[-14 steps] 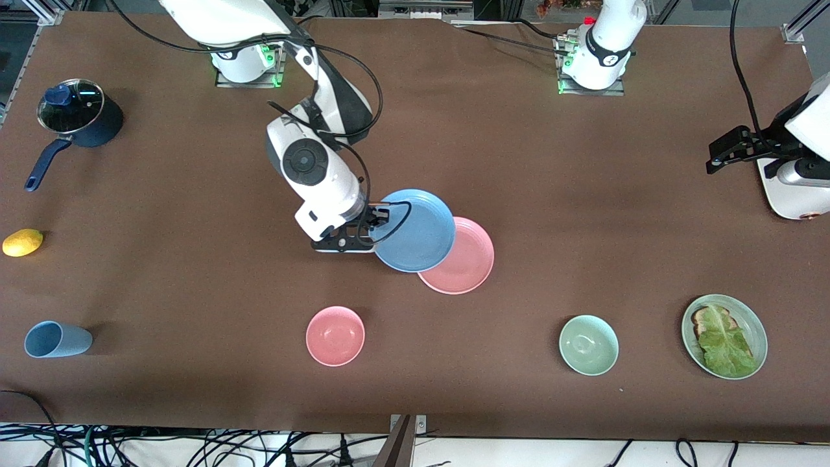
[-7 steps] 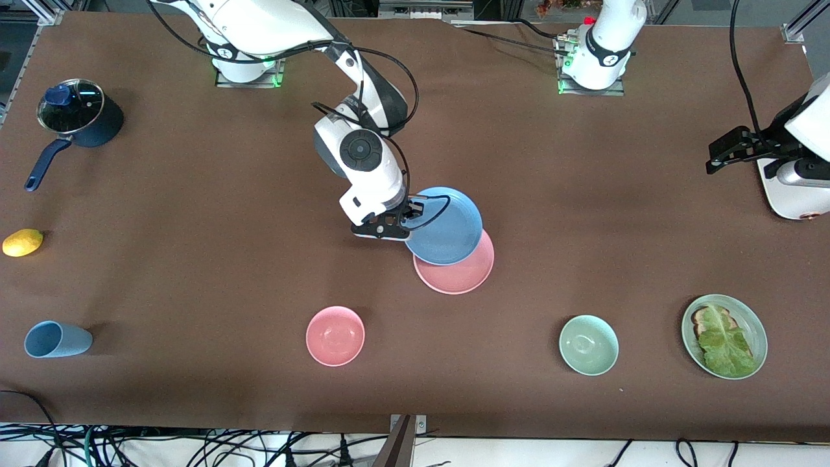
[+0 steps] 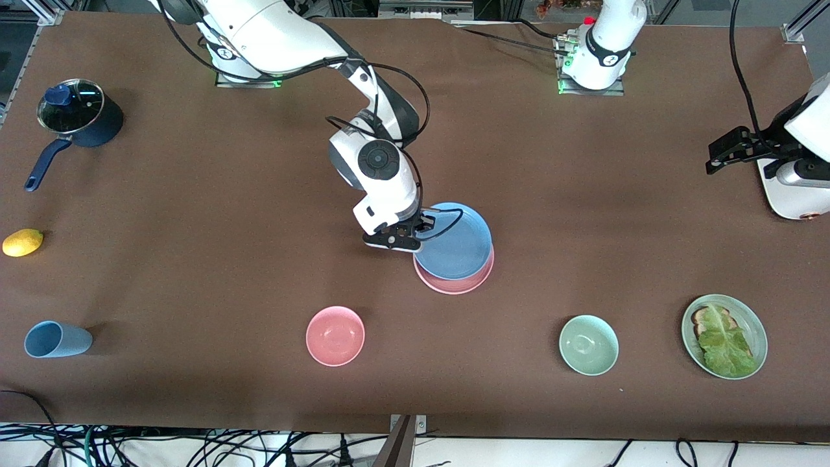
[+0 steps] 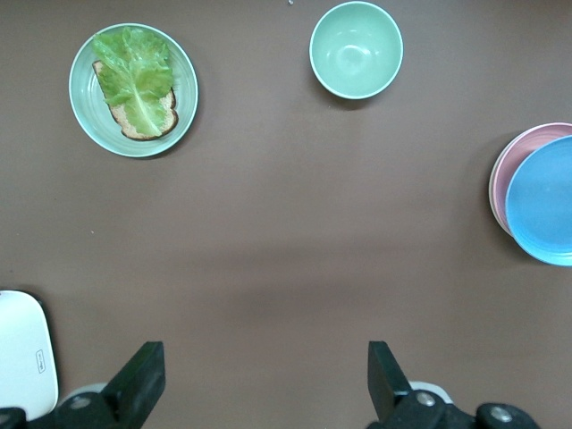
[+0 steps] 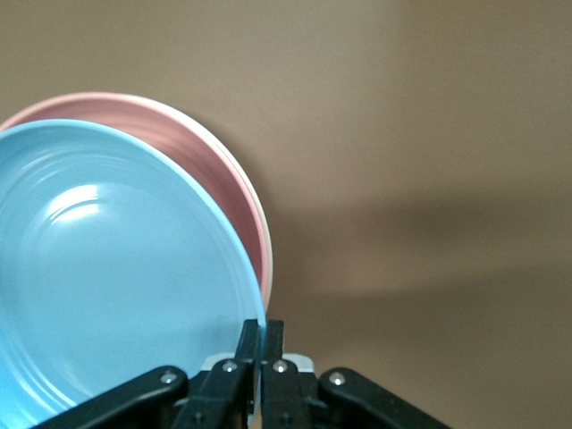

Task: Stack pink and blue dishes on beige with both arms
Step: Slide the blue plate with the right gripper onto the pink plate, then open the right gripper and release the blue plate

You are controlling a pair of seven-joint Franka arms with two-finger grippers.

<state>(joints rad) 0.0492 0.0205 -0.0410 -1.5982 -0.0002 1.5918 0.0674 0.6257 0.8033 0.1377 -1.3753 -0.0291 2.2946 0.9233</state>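
My right gripper is to release the dusty blue plate, now held slightly tilted just over it, squarely on top of the salmon pink plate (image 3: 456, 253) (image 5: 96, 265).
My right gripper (image 3: 421, 228) is shut on the rim of the dusty blue plate (image 3: 454, 241). It holds that plate slightly tilted, just over the salmon pink plate (image 3: 454, 288). The pink plate lies on the table mid-way along and shows only as a crescent. In the right wrist view the fingers (image 5: 248, 335) pinch the blue plate (image 5: 107, 268), with the pink plate (image 5: 206, 161) underneath. A thin pale edge runs under the pink rim; I cannot tell whether it is the beige plate, which is otherwise hidden. My left gripper (image 3: 713, 157) waits open (image 4: 265, 357) over the left arm's end of the table.
Nearer the front camera stand a pink bowl (image 3: 335, 335), a pale green bowl (image 3: 588, 344) and a green plate with toast and lettuce (image 3: 752, 324). A light blue cup (image 3: 57, 339), a lemon (image 3: 23, 242) and a lidded dark blue pot (image 3: 78, 117) are at the right arm's end.
My right gripper has carried the blue plate toward the left arm's end and lower, from beside the pink plate to almost fully over it. The left arm has not moved.
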